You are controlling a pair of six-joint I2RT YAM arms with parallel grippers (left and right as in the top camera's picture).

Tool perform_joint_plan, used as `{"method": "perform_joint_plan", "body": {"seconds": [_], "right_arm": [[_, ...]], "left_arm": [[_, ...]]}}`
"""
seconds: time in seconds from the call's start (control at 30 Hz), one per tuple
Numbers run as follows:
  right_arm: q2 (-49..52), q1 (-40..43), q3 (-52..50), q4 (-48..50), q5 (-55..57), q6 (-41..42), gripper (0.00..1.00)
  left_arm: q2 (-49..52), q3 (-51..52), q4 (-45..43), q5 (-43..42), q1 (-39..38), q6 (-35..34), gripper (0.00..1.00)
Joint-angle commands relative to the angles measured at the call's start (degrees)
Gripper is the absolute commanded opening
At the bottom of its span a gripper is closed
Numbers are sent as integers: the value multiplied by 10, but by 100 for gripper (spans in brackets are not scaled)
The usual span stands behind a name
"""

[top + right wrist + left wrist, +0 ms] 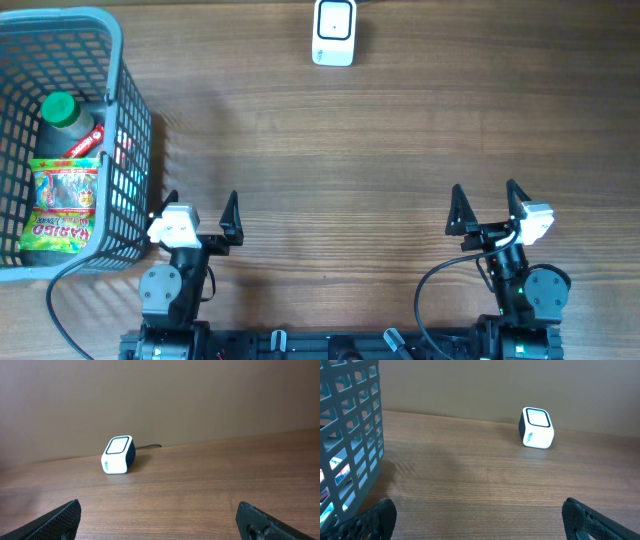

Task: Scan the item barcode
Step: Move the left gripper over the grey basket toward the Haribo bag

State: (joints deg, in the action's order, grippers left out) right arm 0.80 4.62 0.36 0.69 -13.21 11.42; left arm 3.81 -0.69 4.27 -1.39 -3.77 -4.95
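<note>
My left gripper goes next to grab the basketed Haribo candy bag's clear window [73, 192], beside the yellow label.
A white barcode scanner [334, 32] with a pale, dark-edged screen stands at the far middle of the wooden table; it also shows in the left wrist view as a white box [537, 427] and in the right wrist view [119, 454]. Items lie in a blue-grey basket [128, 110] at the left: a Haribo candy bag [63, 206] and a pale, clear bottle with a green cap [60, 110]. My left gripper [200, 206] is open near the front edge, just right of the basket. My right gripper [487, 205] is open at the front right. Neither holds anything.
The basket wall [350, 435] fills the left side of the left wrist view, close to that gripper. A black cable [148, 446] runs from the scanner toward the back wall. Bare wooden tabletop [340, 170] lies between the grippers and the scanner.
</note>
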Motion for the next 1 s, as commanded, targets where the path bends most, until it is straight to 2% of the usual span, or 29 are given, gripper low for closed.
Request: {"method": "perform_joint_plan", "body": {"seconds": [0.0,0.2,0.4,0.47,0.6,0.8,0.87,0.97], "right_arm": [[0,-3,-1,3,4,-8,100],[0,-3,-1,3,4,-8,100],[0,-3,-1,3,4,-8,100],[0,-3,-1,3,4,-8,100],[0,-3,-1,3,4,-8,100],[0,-3,-1,3,4,-8,100],[0,-3,-1,3,4,-8,100],[0,-3,-1,3,4,-8,100]], "left_arm": [[1,4,1,5,-2,21,100],[1,4,-11,23,-2,31,100],[1,-25,-47,-175,-3,30,100],[7,-72,-27,-194,-3,29,100],[64,-213,82,-203,-3,28,100],[259,-553,259,-210,-3,41,100],[285,-615,327,-204,-2,53,100],[286,-623,311,-226,-2,51,100]]}}
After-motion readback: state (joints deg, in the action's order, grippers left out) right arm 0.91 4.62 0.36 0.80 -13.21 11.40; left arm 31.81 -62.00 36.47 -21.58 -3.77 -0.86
